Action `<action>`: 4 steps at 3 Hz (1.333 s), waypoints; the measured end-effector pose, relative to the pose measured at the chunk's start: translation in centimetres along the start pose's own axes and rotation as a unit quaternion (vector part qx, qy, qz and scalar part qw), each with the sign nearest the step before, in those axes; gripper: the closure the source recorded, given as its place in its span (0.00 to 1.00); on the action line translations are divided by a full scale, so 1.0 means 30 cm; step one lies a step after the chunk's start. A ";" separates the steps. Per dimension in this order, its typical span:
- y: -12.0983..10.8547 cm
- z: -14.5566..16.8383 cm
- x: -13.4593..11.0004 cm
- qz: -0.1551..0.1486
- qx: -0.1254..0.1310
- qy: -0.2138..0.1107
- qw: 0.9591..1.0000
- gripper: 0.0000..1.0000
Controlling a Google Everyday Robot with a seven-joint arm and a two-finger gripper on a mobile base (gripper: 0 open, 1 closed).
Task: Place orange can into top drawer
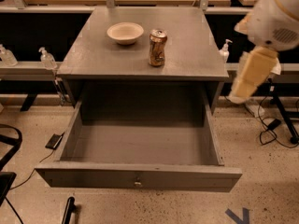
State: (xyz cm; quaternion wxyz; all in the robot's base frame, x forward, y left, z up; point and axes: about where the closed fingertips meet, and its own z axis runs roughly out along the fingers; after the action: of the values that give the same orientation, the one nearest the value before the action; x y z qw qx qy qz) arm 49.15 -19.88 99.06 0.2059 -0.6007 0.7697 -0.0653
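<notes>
Next, I move my gripper next to the orange can's upper part (159, 37), beside the cream bowl on the cabinet top, and close it there.
The orange can (158, 47) stands upright on the grey cabinet top, just right of the cream bowl (125, 32). The top drawer (138, 176) is pulled wide open below the cabinet top, and its inside is bare grey. My gripper (252, 74) shows as a blurred cream part hanging from the white arm (275, 17) at the right. It is off the cabinet's right side, level with the can and well apart from it. It holds nothing that I can see.
Pump bottles stand on the side shelves at the left (47, 58) and the right (225, 49). Cables (273, 125) lie on the speckled floor at the right. A black chair part (7, 148) is at the left. A wooden shelf runs behind the cabinet.
</notes>
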 end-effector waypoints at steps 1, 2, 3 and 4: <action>-0.300 0.143 -0.203 -0.017 0.041 -0.042 0.998 0.00; -0.507 0.265 -0.390 -0.018 0.040 -0.125 0.991 0.00; -0.601 0.359 -0.490 0.009 0.018 -0.232 0.972 0.00; -0.644 0.399 -0.593 0.018 -0.002 -0.331 0.943 0.00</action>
State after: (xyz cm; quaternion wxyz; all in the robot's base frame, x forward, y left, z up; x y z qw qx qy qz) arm 74.69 -6.40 99.16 0.4488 -0.5750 0.6689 0.1429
